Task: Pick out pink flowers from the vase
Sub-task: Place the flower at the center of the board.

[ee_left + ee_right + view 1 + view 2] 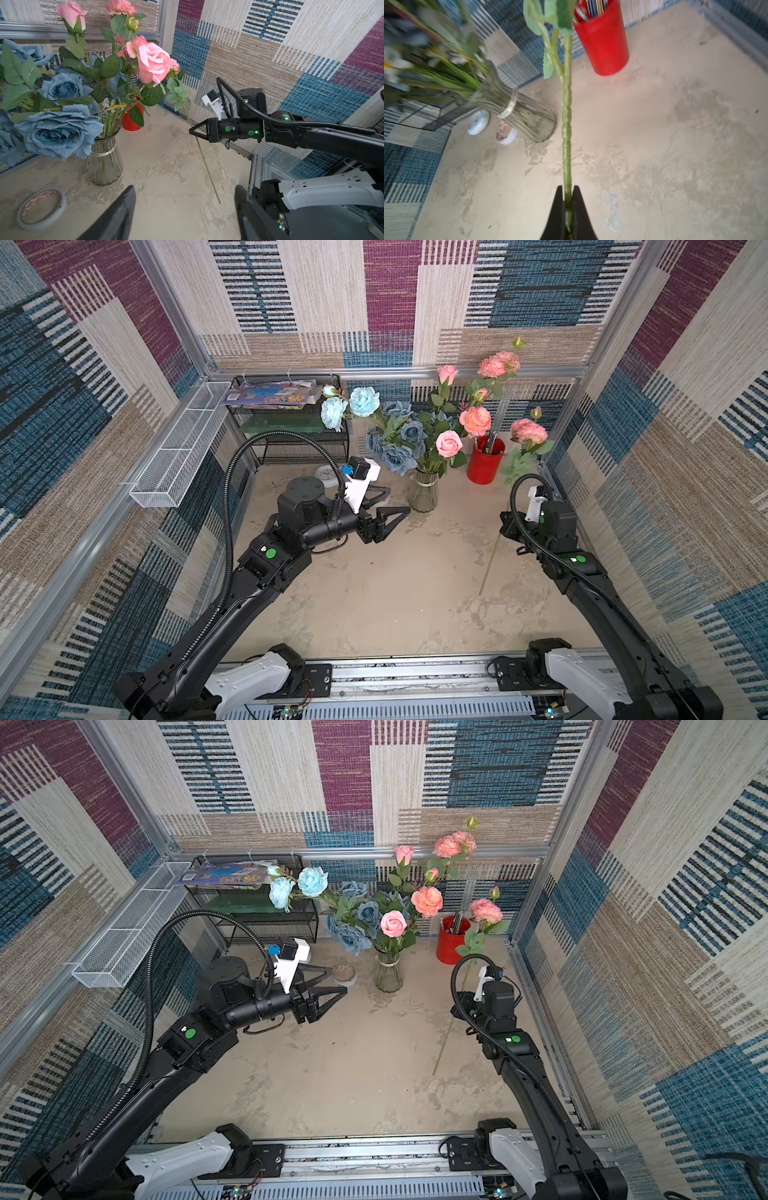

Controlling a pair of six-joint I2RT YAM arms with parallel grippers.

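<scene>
My right gripper has the pink flower. It will let go of it flat on the bare tabletop (490, 553) (634, 182) in front of the red pen cup.
The clear ribbed vase (423, 493) (388, 977) stands near the back wall, holding blue roses and several pink flowers (449, 443) (152, 62). One more pink flower (528, 432) is outside the vase at the right. Its long green stem (566, 124) (202, 153) slants down to the tabletop. My right gripper (503, 526) (568, 192) is shut on that stem partway along. My left gripper (399, 501) (185, 189) hovers just left of the vase, open, with nothing between its fingers.
A red pen cup (484, 462) stands right of the vase. A tape roll (41, 208) and a small white clock (326, 475) lie left of the vase. A black wire shelf (291, 423) and a white mesh basket (178, 448) sit at the back left.
</scene>
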